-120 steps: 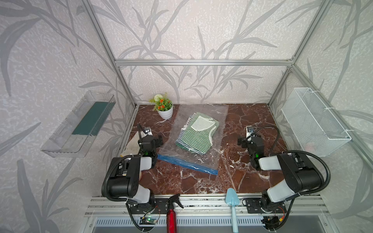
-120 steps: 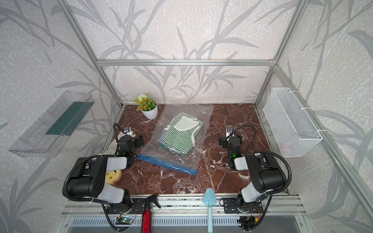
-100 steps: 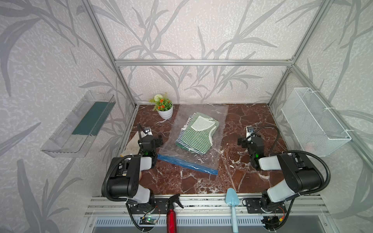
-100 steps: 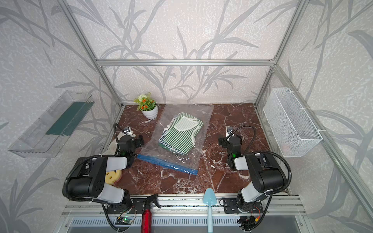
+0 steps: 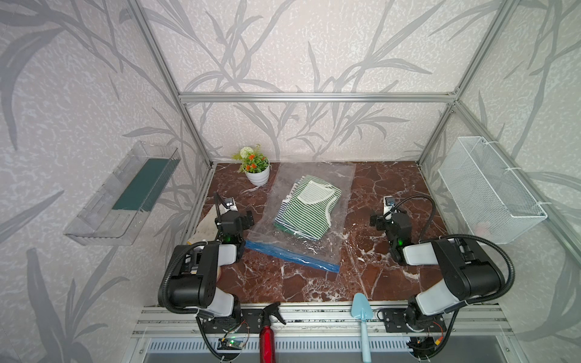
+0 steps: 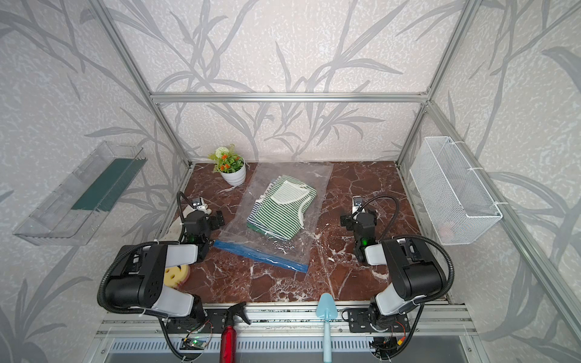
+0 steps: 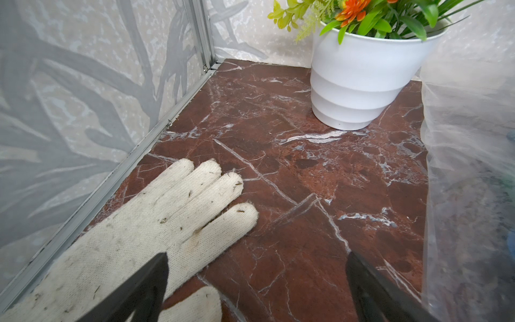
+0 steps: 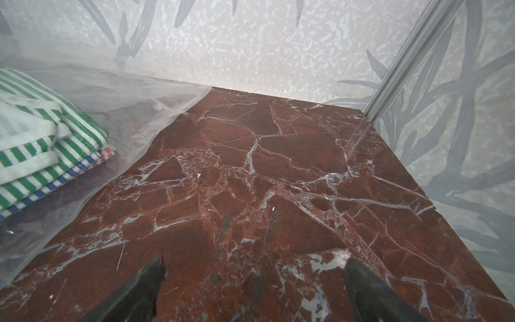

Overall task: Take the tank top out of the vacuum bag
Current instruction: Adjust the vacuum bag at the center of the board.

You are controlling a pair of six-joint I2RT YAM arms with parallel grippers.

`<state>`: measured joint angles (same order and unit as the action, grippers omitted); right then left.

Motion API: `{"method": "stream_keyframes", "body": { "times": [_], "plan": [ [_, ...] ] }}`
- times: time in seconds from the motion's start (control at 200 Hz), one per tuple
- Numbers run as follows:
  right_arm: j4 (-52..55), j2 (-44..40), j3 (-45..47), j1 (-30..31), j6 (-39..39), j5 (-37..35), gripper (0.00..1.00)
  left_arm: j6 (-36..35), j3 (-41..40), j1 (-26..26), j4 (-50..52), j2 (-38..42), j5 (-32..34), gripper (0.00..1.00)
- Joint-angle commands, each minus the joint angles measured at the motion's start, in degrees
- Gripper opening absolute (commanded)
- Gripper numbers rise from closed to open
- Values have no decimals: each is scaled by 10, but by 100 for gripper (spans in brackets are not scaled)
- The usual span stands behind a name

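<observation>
The vacuum bag's clear side edge (image 5: 345,222) (image 8: 15,277) nearest my right gripper, beside the tank top's armhole, is the next place that gripper should go to and close.
The vacuum bag (image 5: 341,226) (image 6: 314,176) lies flat in the middle of the marble table, clear and crinkly, its blue zip strip (image 5: 292,256) along the near edge. Inside it rests the folded tank top (image 5: 306,213) (image 6: 279,210), green-and-white striped. My left gripper (image 5: 234,220) (image 7: 256,267) sits low just left of the bag, open and empty, partly over the white glove. My right gripper (image 5: 390,221) (image 8: 253,270) is right of the bag, open and empty too. The right wrist view shows the bag's edge (image 8: 133,111) and the tank top (image 8: 33,139) through the plastic. The bag's side (image 7: 468,167) also fills one edge of the left wrist view.
A white pot of flowers (image 5: 256,169) (image 7: 359,78) stands at the back left beside the bag. A white glove (image 7: 139,237) lies by the left wall under my left gripper. A yellow sponge (image 6: 176,273), red spray bottle (image 5: 267,333) and blue trowel (image 5: 361,317) sit near the front. A wire basket (image 5: 490,201) hangs on the right wall.
</observation>
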<state>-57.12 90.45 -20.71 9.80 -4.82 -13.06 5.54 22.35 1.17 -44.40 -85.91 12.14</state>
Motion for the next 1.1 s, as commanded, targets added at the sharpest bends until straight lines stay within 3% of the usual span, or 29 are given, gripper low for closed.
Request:
{"method": "stream_keyframes", "body": {
  "times": [0.0,0.635,0.735,0.81,0.89,0.945,1.0,1.095],
  "plan": [
    [-18,5,6,2,-6,-8,99,-8,10,-2,-6,-3,7,99],
    [-47,-5,22,7,-13,-9,100,-16,10,-1,-11,3,-3,97],
    [-28,-110,54,65,-70,-73,97,-11,47,-13,145,91,16,91],
    [63,-185,45,119,-76,-109,97,37,63,-14,221,144,11,88],
    [291,-223,-34,133,-25,-74,97,49,103,-24,307,148,-52,84],
    [416,-218,-104,150,19,-91,97,59,153,-32,376,124,-105,81],
    [521,-212,-158,149,66,-19,97,66,200,-42,422,84,-177,79],
    [590,-193,-201,145,155,78,97,89,276,-64,497,15,-204,75]
  ]
}}
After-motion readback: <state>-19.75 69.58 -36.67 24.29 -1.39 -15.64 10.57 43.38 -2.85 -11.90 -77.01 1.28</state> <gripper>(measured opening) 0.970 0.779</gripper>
